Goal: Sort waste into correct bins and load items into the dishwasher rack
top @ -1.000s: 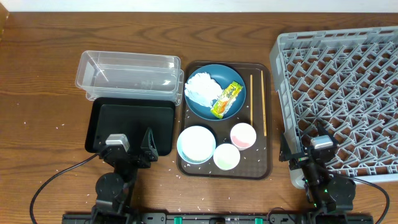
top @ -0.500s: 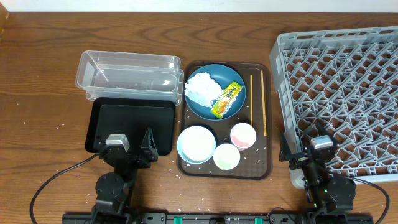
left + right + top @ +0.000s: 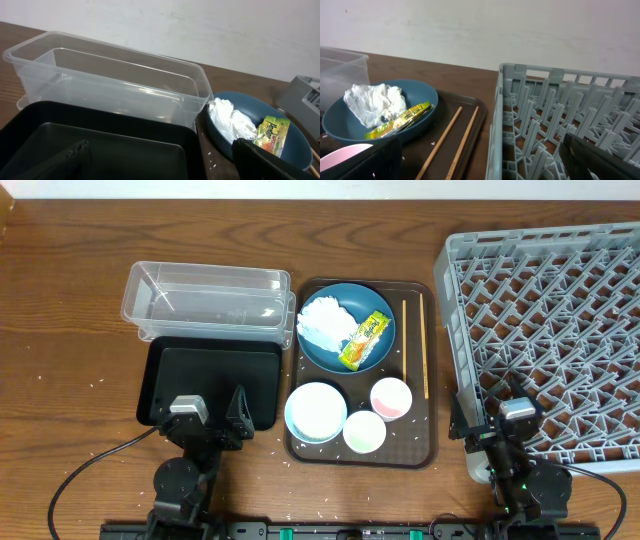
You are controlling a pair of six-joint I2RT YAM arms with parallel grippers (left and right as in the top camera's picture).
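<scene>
The green cup is next, and my left gripper should go to it and grip its rim [image 3: 345, 429] on the side beside the light blue bowl.
On the brown serving tray, the blue plate [image 3: 346, 327] holds crumpled white tissue [image 3: 322, 323] and the yellow-green wrapper [image 3: 364, 341]. Two chopsticks [image 3: 424, 345] lie to its right. In front stand the light blue bowl [image 3: 316, 412], the pink cup [image 3: 390, 398] and the green cup [image 3: 365, 431]. The clear tub [image 3: 208, 302] and the black tray [image 3: 212, 383] are on the left, the grey rack [image 3: 550, 330] on the right. My left gripper [image 3: 215, 420] is open and empty over the black tray's near edge [image 3: 100, 145]. My right gripper [image 3: 495, 420] is open and empty at the rack's near left corner [image 3: 560, 115].
The brown serving tray [image 3: 420, 450] fills the middle, between the black tray and the rack. Loose rice grains [image 3: 310, 520] lie scattered on the wooden table along the front edge, and some lie on the brown tray. A pale wall stands behind the table.
</scene>
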